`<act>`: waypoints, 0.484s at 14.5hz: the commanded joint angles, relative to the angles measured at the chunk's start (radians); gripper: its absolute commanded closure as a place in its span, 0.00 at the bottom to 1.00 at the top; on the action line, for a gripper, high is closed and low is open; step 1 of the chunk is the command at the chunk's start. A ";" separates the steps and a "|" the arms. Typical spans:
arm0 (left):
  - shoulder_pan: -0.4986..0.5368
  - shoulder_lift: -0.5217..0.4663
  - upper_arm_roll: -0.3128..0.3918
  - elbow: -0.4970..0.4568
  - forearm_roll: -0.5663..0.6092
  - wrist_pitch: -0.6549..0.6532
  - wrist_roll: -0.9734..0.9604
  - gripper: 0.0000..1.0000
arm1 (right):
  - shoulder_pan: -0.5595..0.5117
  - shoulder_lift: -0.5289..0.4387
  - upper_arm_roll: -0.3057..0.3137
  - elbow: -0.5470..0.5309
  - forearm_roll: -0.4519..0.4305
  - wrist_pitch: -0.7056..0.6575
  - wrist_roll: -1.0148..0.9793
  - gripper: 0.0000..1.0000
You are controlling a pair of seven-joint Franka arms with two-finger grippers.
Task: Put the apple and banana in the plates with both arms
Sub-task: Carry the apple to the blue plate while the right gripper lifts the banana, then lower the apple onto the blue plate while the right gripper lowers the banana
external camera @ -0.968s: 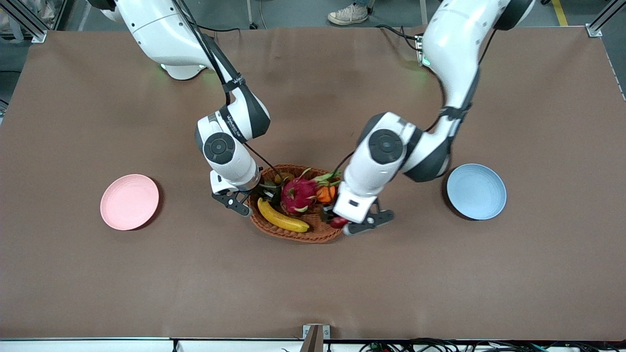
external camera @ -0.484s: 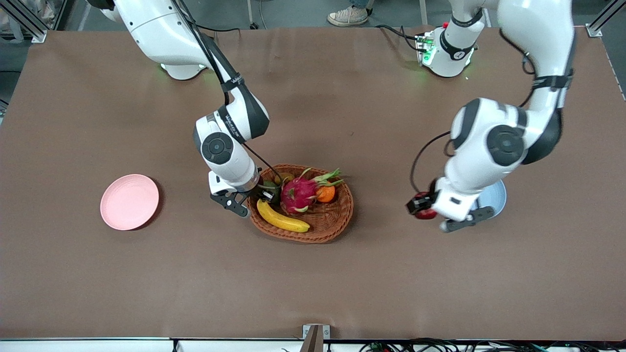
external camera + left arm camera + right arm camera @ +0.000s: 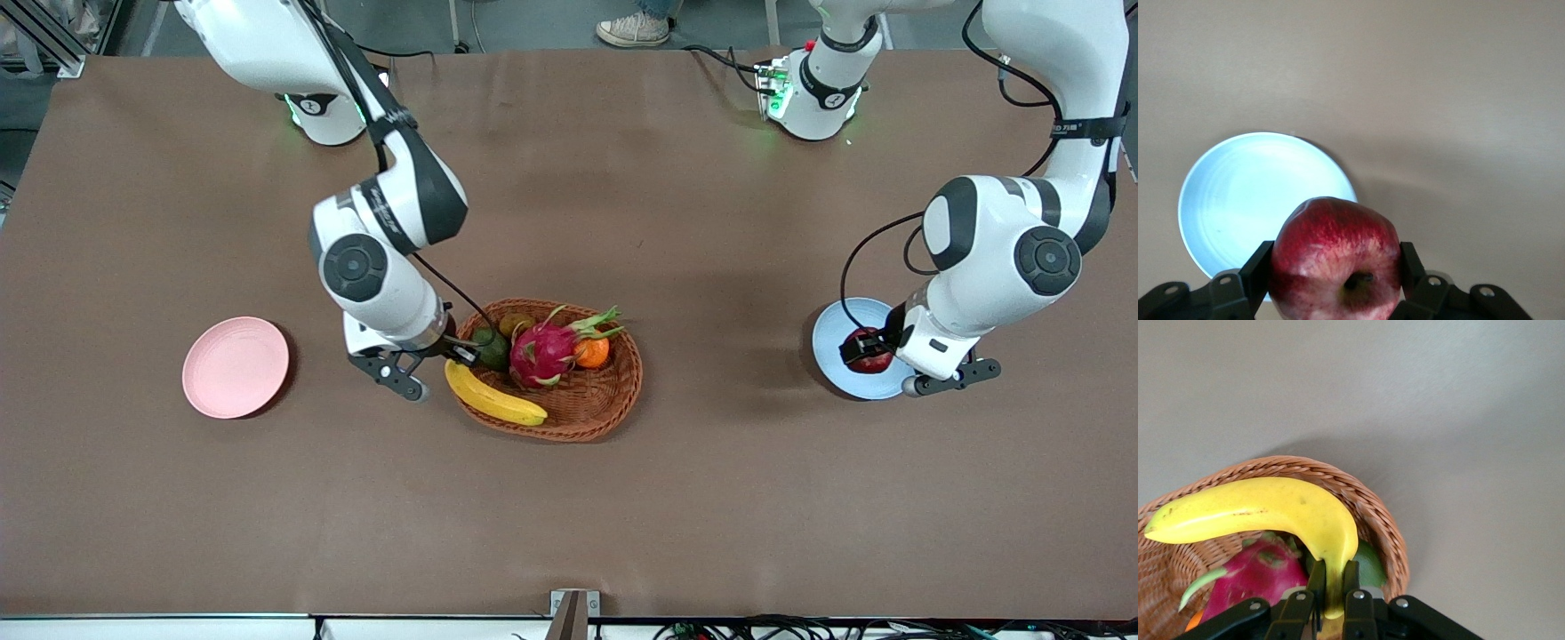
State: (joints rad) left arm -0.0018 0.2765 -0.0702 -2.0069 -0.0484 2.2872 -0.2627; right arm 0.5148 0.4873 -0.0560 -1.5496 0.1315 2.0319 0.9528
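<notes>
The yellow banana will go down on the empty pale pink plate (image 3: pixel 241 354) from my right gripper.
My left gripper (image 3: pixel 871 349) is shut on the dark-red apple (image 3: pixel 869 350) and holds it over the pale blue plate (image 3: pixel 831 327) at the left arm's end. In the left wrist view the apple (image 3: pixel 1335 261) sits between the black fingers (image 3: pixel 1255 270), with the blue plate (image 3: pixel 1238 197) below. My right gripper (image 3: pixel 453 352) is shut on the stem end of the yellow banana (image 3: pixel 494 396), which lies partly over the basket rim. In the right wrist view the banana (image 3: pixel 1271 510) runs out from the gripper (image 3: pixel 1333 587). The pale pink plate (image 3: pixel 235 366) lies empty at the right arm's end.
A brown woven basket (image 3: pixel 613 404) at mid-table holds a magenta dragon fruit (image 3: pixel 544 351), an orange (image 3: pixel 590 353) and a green fruit (image 3: pixel 492 349). The basket rim (image 3: pixel 1368 503) shows under the banana in the right wrist view.
My left gripper carried the apple from the basket toward the left arm's end, to over the blue plate. My right gripper has drawn the banana's stem end out over the basket rim.
</notes>
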 commanded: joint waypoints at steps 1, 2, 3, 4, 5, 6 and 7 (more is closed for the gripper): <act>0.046 0.010 -0.007 -0.091 -0.005 0.112 0.071 0.61 | -0.083 -0.056 0.010 0.023 0.008 -0.122 -0.107 1.00; 0.058 0.030 -0.007 -0.102 -0.005 0.147 0.089 0.61 | -0.126 -0.070 0.010 0.017 0.008 -0.146 -0.164 1.00; 0.062 0.052 -0.005 -0.104 -0.005 0.167 0.094 0.60 | -0.180 -0.082 0.011 0.010 0.008 -0.177 -0.230 1.00; 0.062 0.071 -0.005 -0.104 -0.005 0.181 0.094 0.60 | -0.226 -0.093 0.011 0.000 0.008 -0.202 -0.309 1.00; 0.062 0.085 -0.003 -0.104 -0.005 0.189 0.094 0.60 | -0.272 -0.110 0.010 -0.018 0.008 -0.208 -0.390 1.00; 0.063 0.092 -0.003 -0.104 -0.005 0.193 0.094 0.59 | -0.333 -0.125 0.010 -0.050 0.008 -0.206 -0.481 1.00; 0.063 0.095 -0.003 -0.108 -0.005 0.193 0.094 0.59 | -0.388 -0.131 0.010 -0.072 0.008 -0.202 -0.579 1.00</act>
State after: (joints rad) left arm 0.0606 0.3739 -0.0708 -2.1086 -0.0484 2.4680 -0.1798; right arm 0.2300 0.4133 -0.0661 -1.5318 0.1315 1.8203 0.5280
